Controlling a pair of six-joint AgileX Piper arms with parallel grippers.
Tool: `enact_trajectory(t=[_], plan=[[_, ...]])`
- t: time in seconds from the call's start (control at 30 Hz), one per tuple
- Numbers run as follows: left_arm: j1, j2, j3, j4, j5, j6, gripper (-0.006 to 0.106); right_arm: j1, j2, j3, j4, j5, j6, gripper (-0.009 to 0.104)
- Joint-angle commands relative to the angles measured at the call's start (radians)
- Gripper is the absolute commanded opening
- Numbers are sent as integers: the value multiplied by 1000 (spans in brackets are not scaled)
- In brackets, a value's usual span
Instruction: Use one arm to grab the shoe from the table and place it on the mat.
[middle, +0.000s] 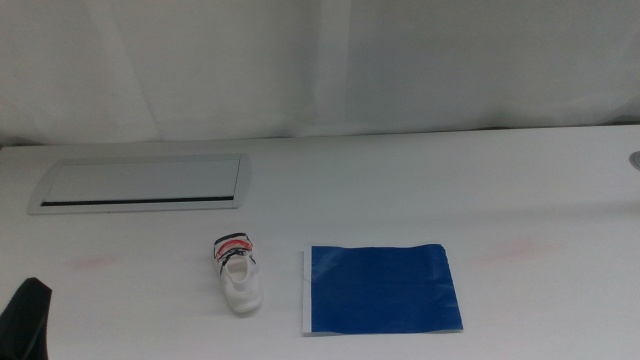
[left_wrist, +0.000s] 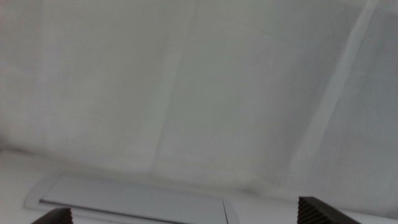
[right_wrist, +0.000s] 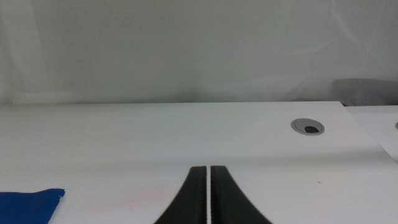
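Note:
The shoe is next for my left gripper, which should go to it and close on its sides (middle: 235, 251) by the red strap, leaving the shoe's heel free.
The shoe (middle: 238, 275), a small white sneaker with black and red straps, lies on the white table (middle: 420, 190) just left of the mat. The mat (middle: 382, 288) is a flat deep-blue rectangle with a thin white strip along its left edge, and nothing lies on it. My left gripper (left_wrist: 185, 210) waits at the table's near-left corner, well apart from the shoe; its jaws are wide open with nothing between them. It shows as a dark shape (middle: 25, 320) in the middle view. My right gripper (right_wrist: 208, 190) is shut and empty, with a corner of the mat (right_wrist: 28, 205) beside it.
A silver-framed panel (middle: 140, 183) is set in the table at the back left, also seen as the panel (left_wrist: 137, 200) from the left wrist. A round grey cable hole (right_wrist: 308, 127) sits near the table's right edge. A white curtain hangs behind the table.

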Motion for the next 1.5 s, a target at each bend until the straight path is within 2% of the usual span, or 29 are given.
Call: enact_trajectory(t=[0.0,0.27,0.37,0.4,0.5,0.6,0.77,0.9,0.93,0.97,1.03,1.1,1.17,1.27,1.33,1.47], plan=[[0,12,-50,-10,67,-31,89,-8,-5,7,-3,-15,-2,-3],[0,224,-360,-14,427,-43,89,-8,-5,7,-3,-15,-2,-3],[0,339,-444,-92,454,0,89,-8,-5,7,-3,-15,-2,-3],[0,414,-491,-176,457,106,89,-8,-5,7,-3,-15,-2,-3],[0,526,-562,-321,494,272,89,-8,-5,7,-3,-15,-2,-3],[0,646,-643,-403,549,348,89,-8,-5,7,-3,-15,-2,-3],[-7,842,-811,-416,669,348,89,-8,-5,7,-3,-15,-2,-3],[-98,970,-911,-411,698,312,89,-8,-5,7,-3,-15,-2,-3],[-128,1001,-924,-393,691,275,89,-8,-5,7,-3,-15,-2,-3],[-216,1058,-953,-314,661,183,89,-8,-5,7,-3,-15,-2,-3],[-307,1105,-967,-208,619,49,89,-8,-5,7,-3,-15,-2,-3],[-378,1152,-979,-64,610,-168,89,-8,-5,7,-3,-15,-2,-3],[-446,1209,-994,114,663,-394,89,-8,-5,7,-3,-15,-2,-3],[-523,1302,-1023,334,779,-644,89,-8,-5,7,-3,-15,-2,-3],[-557,1358,-1050,413,851,-731,89,-8,-5,7,-3,-15,-2,-3],[-590,1460,-1100,416,864,-816,89,-8,-5,7,-3,-15,-2,-3]])
